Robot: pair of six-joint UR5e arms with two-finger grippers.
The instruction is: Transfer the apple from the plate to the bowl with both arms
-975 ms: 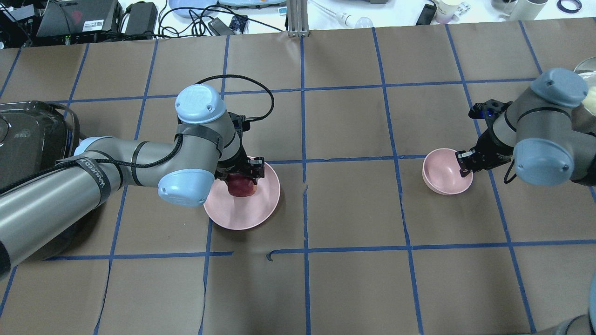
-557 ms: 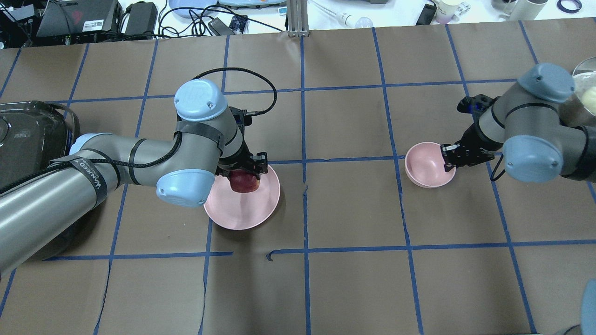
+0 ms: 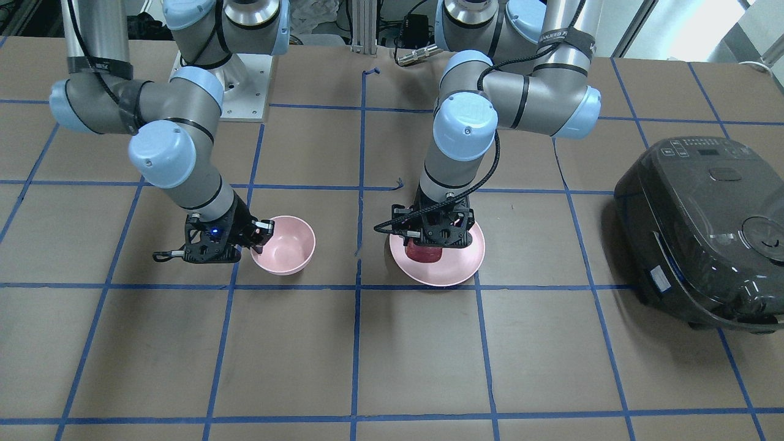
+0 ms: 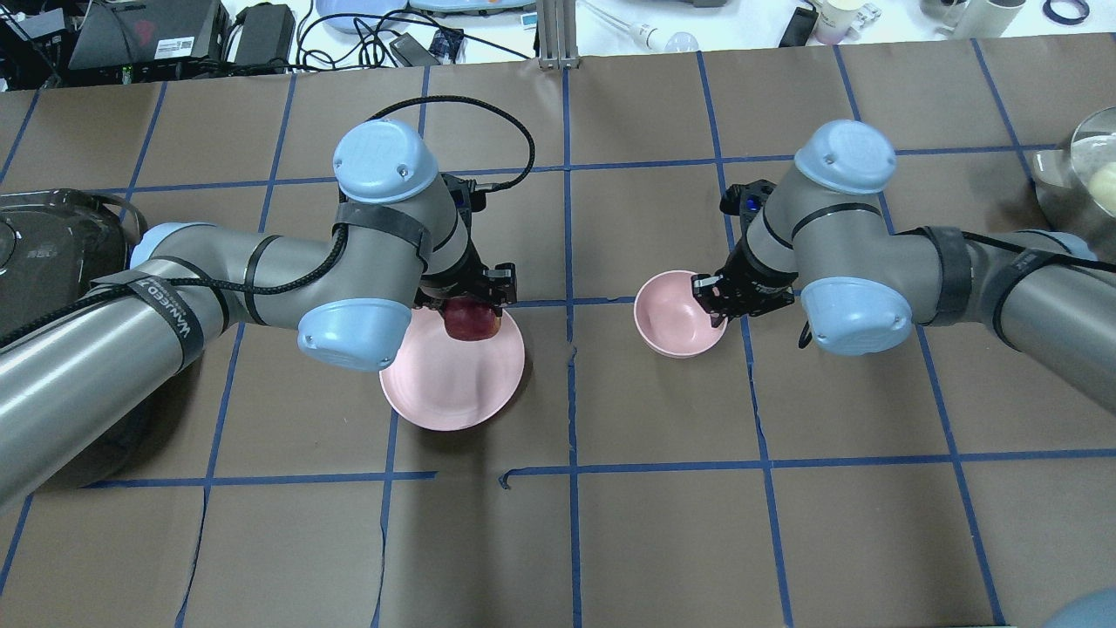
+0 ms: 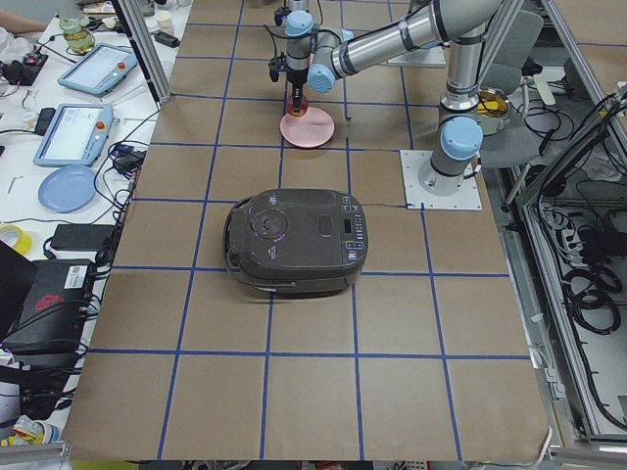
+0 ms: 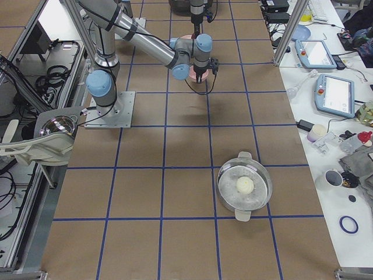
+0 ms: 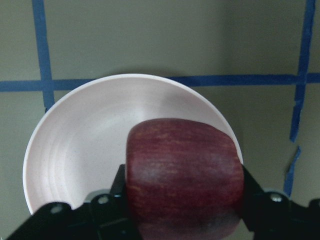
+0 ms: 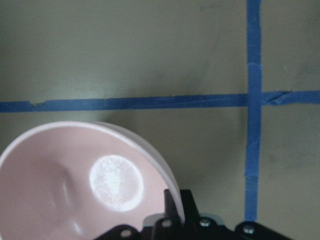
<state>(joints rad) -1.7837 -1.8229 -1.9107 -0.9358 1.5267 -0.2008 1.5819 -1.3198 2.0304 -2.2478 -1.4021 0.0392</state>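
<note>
My left gripper will release the dark red apple, now held above the wide pink plate, inside the small pink bowl point(image 3: 297, 254), between its sides.
My left gripper point(image 4: 471, 316) is shut on the dark red apple point(image 4: 472, 320) and holds it above the far edge of the wide pink plate point(image 4: 445, 384). The left wrist view shows the apple point(image 7: 184, 175) between the fingers, with the plate point(image 7: 80, 145) below. The front view shows the apple point(image 3: 424, 252) over the plate point(image 3: 456, 269). My right gripper point(image 4: 711, 301) is shut on the right rim of the small pink bowl point(image 4: 670, 314), which is empty and sits near the table's middle. The right wrist view shows the bowl point(image 8: 75, 190), with its rim pinched.
A dark rice cooker point(image 3: 704, 226) stands at the robot's left end of the table. A metal pot point(image 6: 243, 188) holding a pale round item sits toward the right end. Blue tape lines point(image 4: 567, 262) grid the brown table cover. Cables and devices lie beyond the far edge.
My right gripper has carried the bowl leftward toward the table's middle. My left gripper has lifted the apple and shifted it slightly toward the plate's far right edge.
</note>
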